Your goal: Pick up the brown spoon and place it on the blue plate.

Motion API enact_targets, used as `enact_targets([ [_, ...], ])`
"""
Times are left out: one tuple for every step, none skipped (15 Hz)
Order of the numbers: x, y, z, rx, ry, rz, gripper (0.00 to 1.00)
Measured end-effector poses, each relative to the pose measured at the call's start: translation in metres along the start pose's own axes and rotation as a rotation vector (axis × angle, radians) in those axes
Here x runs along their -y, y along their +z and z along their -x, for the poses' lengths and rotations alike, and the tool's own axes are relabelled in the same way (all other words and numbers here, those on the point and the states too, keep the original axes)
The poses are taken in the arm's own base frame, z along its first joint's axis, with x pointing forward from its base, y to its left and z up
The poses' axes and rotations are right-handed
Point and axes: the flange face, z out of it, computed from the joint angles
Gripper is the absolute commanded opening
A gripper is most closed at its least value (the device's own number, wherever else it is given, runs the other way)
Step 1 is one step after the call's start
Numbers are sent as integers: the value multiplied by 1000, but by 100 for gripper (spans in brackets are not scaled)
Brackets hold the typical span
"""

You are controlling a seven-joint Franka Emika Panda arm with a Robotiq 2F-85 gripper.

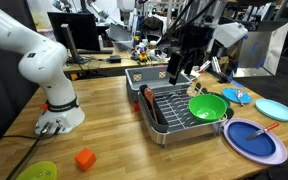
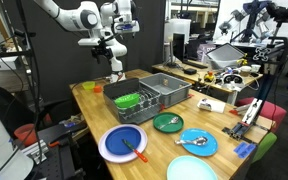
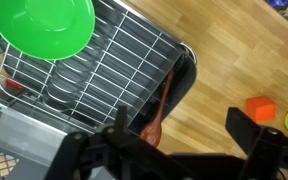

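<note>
The robot's gripper should next close on the wide end of the brown spoon (image 1: pixel 147 91) (image 3: pixel 152 131), where it sticks out past the edge of the dark tray.
The brown spoon (image 3: pixel 160 98) lies along the dark edge tray of the dish rack (image 3: pixel 104 75), with its bowl end toward the camera. In an exterior view it shows at the rack's near-left side (image 1: pixel 150 106). My gripper (image 3: pixel 184 132) is open and empty, hovering above the spoon's bowl end, with its fingers straddling the rack's edge and the wooden table. It also shows in both exterior views (image 1: pixel 179 70) (image 2: pixel 116 66). The blue plate (image 1: pixel 246 146) (image 2: pixel 112 148) sits on the table beside the rack, with a thin orange-red utensil on it.
A green bowl (image 3: pixel 49 25) (image 1: pixel 207 106) rests in the rack. An orange block (image 3: pixel 261 108) (image 1: pixel 84 158) and a yellow-green bowl (image 1: pixel 36 172) lie on the table. A light cyan plate (image 1: pixel 274 110) and a green plate (image 2: pixel 167 122) sit near the blue plate.
</note>
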Motion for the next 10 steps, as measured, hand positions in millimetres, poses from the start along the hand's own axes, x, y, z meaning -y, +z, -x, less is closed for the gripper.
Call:
enact_targets([
  [-1, 10, -3, -10, -3, -19, 100],
  [-2, 22, -7, -20, -10, -40, 100],
  [-4, 35, -12, -28, -15, -61, 100],
  [-7, 48, -17, -35, -19, -78, 100],
  [-10, 60, -22, -42, -23, -93, 100],
  [-13, 70, -29, -47, -26, -108, 100],
  [-16, 78, -35, -57, -31, -122, 100],
  [-18, 83, -42, -66, -37, -138, 100],
  [-20, 88, -49, -72, -43, -153, 100],
  [-22, 92, -55, -78, -50, -167, 100],
])
